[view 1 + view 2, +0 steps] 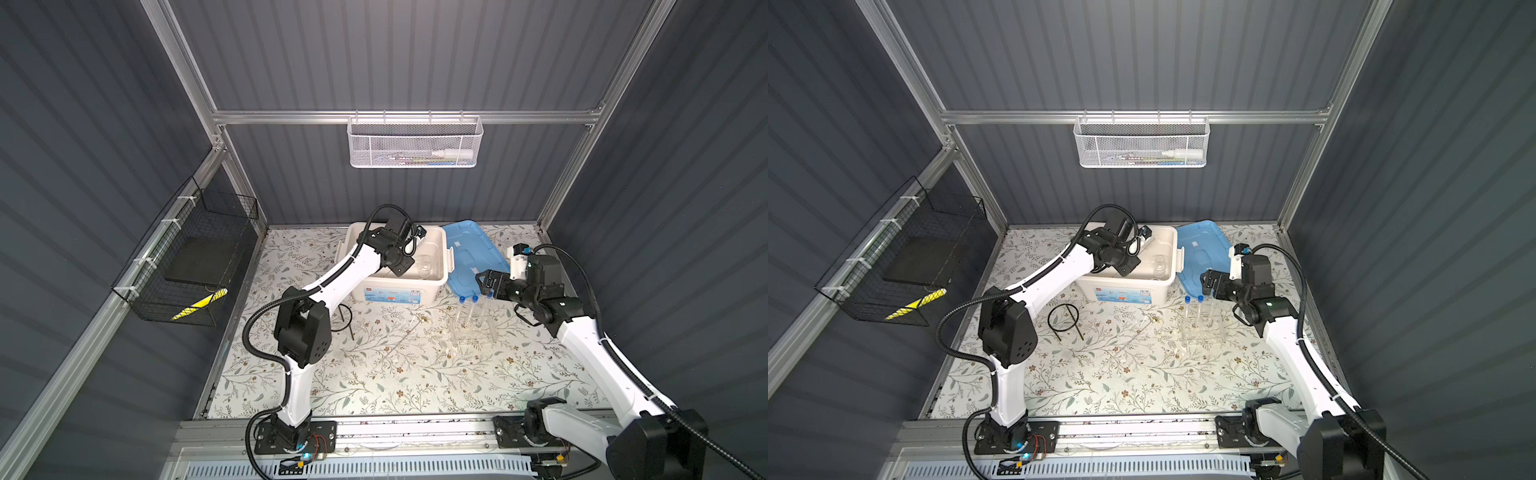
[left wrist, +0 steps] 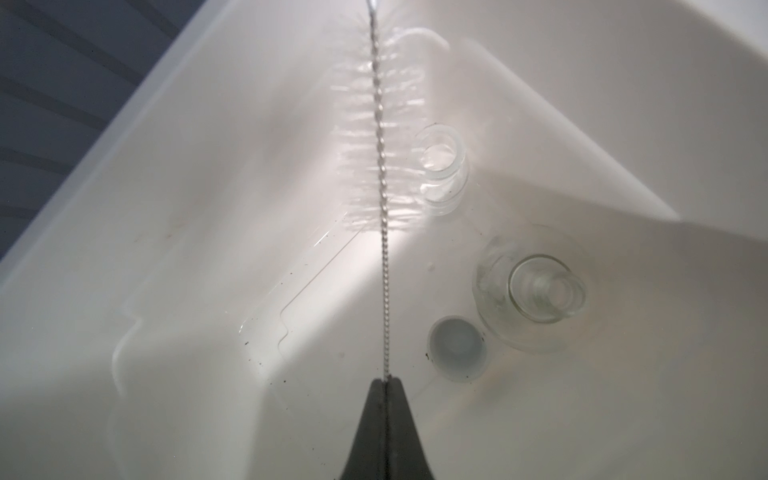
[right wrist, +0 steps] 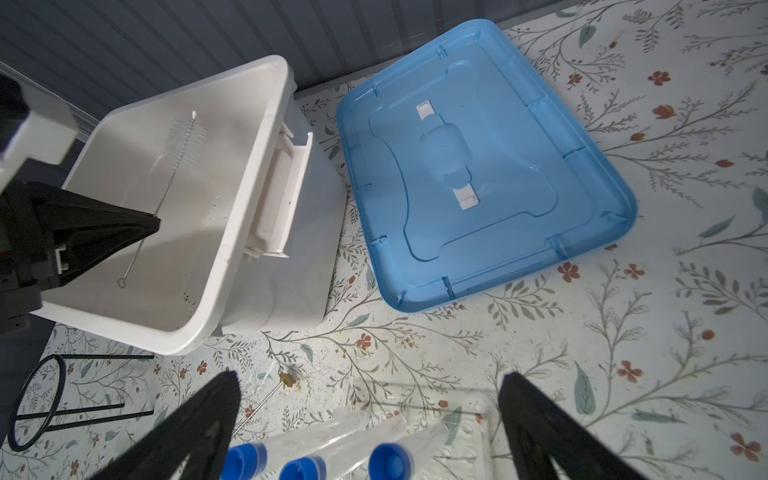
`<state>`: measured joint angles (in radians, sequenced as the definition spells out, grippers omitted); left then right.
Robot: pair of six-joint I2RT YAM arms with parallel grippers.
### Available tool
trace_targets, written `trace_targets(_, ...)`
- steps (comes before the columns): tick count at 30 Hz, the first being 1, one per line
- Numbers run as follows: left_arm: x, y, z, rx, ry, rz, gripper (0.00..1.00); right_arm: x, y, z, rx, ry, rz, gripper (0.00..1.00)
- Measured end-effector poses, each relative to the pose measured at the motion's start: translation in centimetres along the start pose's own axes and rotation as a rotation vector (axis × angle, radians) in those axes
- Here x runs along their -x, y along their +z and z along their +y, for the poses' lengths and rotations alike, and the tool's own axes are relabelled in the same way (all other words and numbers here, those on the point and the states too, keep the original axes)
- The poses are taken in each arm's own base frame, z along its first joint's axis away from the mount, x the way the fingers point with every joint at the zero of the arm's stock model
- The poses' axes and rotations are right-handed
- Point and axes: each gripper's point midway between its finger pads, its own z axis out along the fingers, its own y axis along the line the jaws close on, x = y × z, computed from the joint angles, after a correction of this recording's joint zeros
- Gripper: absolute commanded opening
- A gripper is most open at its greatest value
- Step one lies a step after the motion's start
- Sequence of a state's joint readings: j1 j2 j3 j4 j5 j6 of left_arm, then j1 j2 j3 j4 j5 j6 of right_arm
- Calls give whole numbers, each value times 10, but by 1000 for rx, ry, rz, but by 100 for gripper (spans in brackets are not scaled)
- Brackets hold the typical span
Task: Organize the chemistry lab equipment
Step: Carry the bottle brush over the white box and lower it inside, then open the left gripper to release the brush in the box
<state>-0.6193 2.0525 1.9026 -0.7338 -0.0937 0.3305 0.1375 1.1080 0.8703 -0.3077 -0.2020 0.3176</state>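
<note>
Next, my left gripper lets go of the test-tube brush on the white storage box's bottom beside the small white dish [image 1: 412, 257] [image 2: 389, 304].
My left gripper [image 2: 387, 380] reaches into the white storage box [image 1: 386, 293] and is shut on the twisted wire stem of a test-tube brush [image 2: 380, 145]. On the box floor beside the brush stand a clear flask [image 2: 536, 291], a small clear beaker [image 2: 440, 162] and a small white dish [image 2: 457, 347]. My right gripper [image 3: 368, 376] hangs open just above three blue-capped test tubes [image 3: 307, 465], which stand in the clear tube rack [image 1: 473, 328]. The black wire ring tripod [image 1: 1064, 318] stands in front of the box, near its left corner. A thin glass rod [image 3: 266, 403] lies on the mat.
The box's blue lid [image 1: 473, 253] lies upside down on the floral mat to the right of the box. A white mesh basket [image 1: 415, 143] hangs on the back wall. A black wire basket [image 1: 191, 266] hangs on the left wall.
</note>
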Motion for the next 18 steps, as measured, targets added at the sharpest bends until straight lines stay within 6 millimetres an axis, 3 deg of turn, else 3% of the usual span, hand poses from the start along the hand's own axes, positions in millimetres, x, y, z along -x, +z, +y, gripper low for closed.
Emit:
trace_targets(9, -6, 30, -1, -47, -15, 28, 2, -7, 10, -5, -12, 8, 35, 99)
trace_targets(18, -18, 47, -5, -74, -21, 64, 2, -8, 11, -5, -14, 9, 40, 99)
